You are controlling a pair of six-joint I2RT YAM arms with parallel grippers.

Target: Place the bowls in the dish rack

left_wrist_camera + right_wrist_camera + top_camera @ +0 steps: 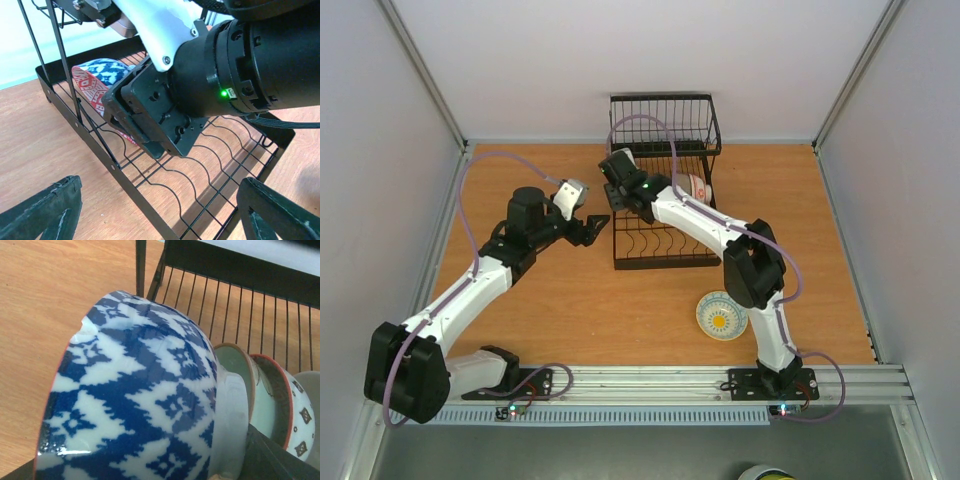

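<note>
The robot's right gripper will let go of the blue-and-white bowl, now held low over the rack's dividers, between the rack's side rail and the green bowl (641,188).
The black wire dish rack (665,262) stands at the back middle of the table. My right gripper (620,178) reaches over its left end, shut on a blue-and-white patterned bowl (145,390) turned on its side. The left wrist view shows that bowl (97,75) low over the rack's wire dividers (200,165), mostly hidden by the right wrist. Three more bowls (240,385) stand on edge in the rack just to the right of it. A further bowl (722,316) with a yellow centre sits on the table. My left gripper (160,220) hangs open at the rack's left edge, holding nothing.
The rack's taller basket section (665,100) rises at the back. Grey walls enclose the wooden table (520,320) on three sides. The right arm (710,225) stretches diagonally across the rack's front half.
</note>
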